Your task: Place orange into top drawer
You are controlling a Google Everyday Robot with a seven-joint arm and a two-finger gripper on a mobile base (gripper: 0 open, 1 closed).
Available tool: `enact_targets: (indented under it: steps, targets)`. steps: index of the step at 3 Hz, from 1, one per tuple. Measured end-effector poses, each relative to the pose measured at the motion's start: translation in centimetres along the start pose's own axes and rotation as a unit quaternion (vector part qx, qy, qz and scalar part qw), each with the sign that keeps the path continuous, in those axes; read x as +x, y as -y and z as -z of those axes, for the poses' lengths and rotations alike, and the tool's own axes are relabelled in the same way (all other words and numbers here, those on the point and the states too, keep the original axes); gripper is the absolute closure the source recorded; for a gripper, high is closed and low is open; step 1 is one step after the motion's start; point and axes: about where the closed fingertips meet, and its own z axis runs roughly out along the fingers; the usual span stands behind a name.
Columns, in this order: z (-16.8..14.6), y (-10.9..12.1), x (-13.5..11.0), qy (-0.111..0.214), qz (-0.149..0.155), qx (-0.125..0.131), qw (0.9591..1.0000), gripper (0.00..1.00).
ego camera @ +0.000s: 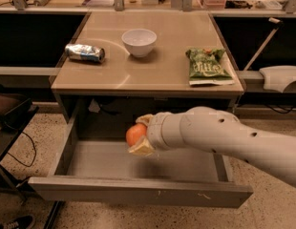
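Next, my gripper lets go of the orange on the middle of the open top drawer's grey bottom (142, 144). The orange is now held above that floor.
The orange (135, 134) is round and smooth and sits between the pale fingers of my gripper (140, 135), which is shut on it. The white arm reaches in from the right. The gripper holds the orange above the inside of the open top drawer (138, 162), over its middle and a little above its grey floor. The drawer is pulled out toward the camera; its flat grey front panel (138, 192) has light scuffs. The drawer's inside looks bare.
On the beige tabletop (153, 75) above the drawer stand a white bowl (139, 42), a crushed silver can (85, 53) on its side and a green chip bag (206, 66). A dark chair (9, 123) stands at the left. Speckled floor lies in front.
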Motion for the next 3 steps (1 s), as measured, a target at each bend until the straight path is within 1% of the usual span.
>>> enact_targets:
  steps: [1, 2, 3]
  targets:
    - [-4.1, -0.8, 3.4, -0.018, -0.013, -0.030, 0.9993, 1.00]
    - [-7.6, -0.4, 6.6, -0.035, -0.025, -0.055, 0.9976, 1.00]
    - [-9.3, -0.2, 8.4, -0.033, -0.032, -0.067, 0.9967, 1.00]
